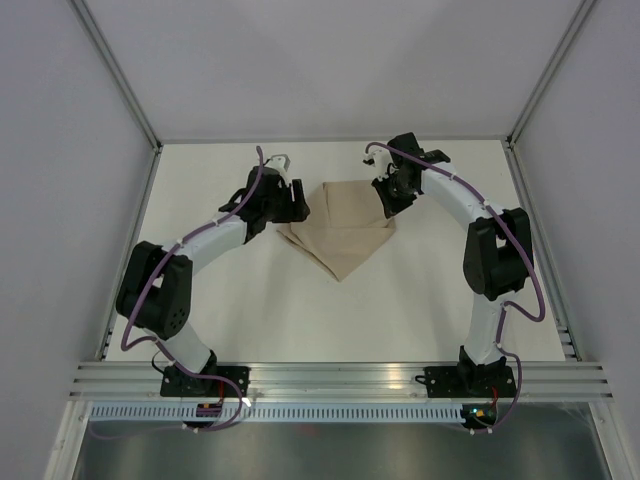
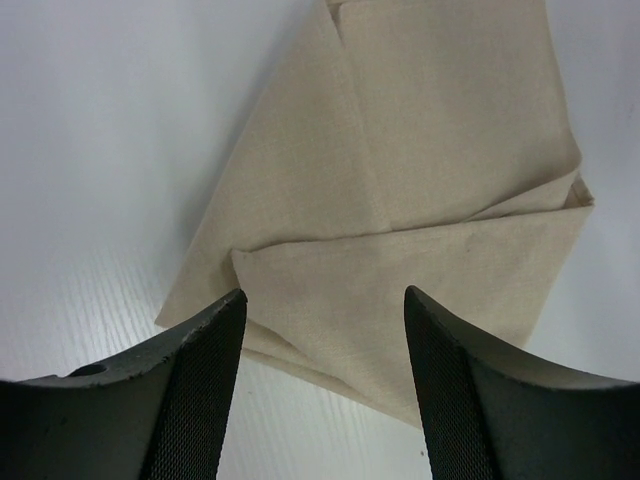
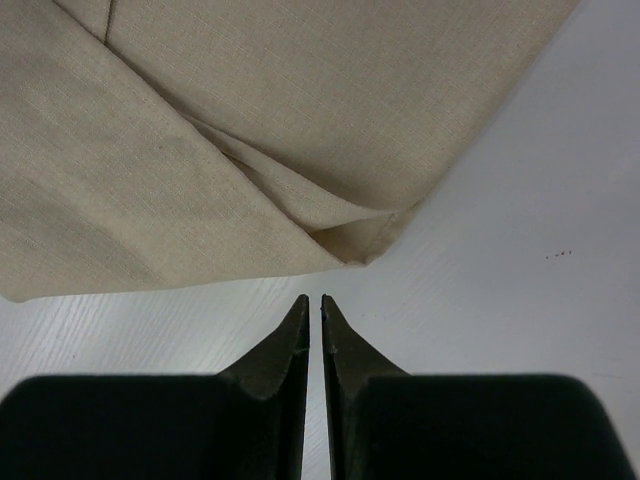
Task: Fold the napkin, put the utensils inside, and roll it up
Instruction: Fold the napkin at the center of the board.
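The folded flap of the napkin ends short of the lower layer's corner, so I should pinch the flap's edge (image 2: 247,278) with my left gripper and pull it over that corner.
The beige napkin (image 1: 340,225) lies folded on the white table, its point toward the arms. My left gripper (image 1: 292,206) is open at the napkin's left corner; in the left wrist view (image 2: 325,295) its jaws straddle the edge of the folded cloth (image 2: 440,180) without holding it. My right gripper (image 1: 390,205) is at the napkin's right corner; in the right wrist view (image 3: 315,298) its jaws are shut with only a thin slit, empty, just short of the cloth's folded corner (image 3: 365,235). No utensils show in any view.
White table (image 1: 250,310) with grey walls on three sides and a metal rail (image 1: 340,380) along the near edge. Both arms reach in from the near corners toward the back middle.
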You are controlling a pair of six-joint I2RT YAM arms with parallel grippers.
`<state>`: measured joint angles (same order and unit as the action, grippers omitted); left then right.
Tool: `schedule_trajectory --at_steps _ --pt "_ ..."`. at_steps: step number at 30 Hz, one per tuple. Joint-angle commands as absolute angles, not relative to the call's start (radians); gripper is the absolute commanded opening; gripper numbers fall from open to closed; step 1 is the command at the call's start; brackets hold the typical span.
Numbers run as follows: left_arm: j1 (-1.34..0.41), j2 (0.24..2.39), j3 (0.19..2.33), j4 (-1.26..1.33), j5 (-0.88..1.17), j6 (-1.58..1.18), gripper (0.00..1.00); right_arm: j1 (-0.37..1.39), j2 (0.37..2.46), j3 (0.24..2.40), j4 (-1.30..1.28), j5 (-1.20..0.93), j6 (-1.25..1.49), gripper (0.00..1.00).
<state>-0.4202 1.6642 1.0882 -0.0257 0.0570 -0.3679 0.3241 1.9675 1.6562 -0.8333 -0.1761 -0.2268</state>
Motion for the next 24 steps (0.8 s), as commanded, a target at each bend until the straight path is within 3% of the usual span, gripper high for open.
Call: schedule_trajectory --at_steps 1,24 --pt "-0.416 1.672 1.137 -0.176 0.023 -0.321 0.69 0.325 1.956 1.674 -0.825 -0.146 -0.204 0.14" --pt "-0.417 1.805 1.221 -0.281 0.055 -0.336 0.56 0.325 1.950 1.669 -0.816 -0.146 -0.195 0.13"
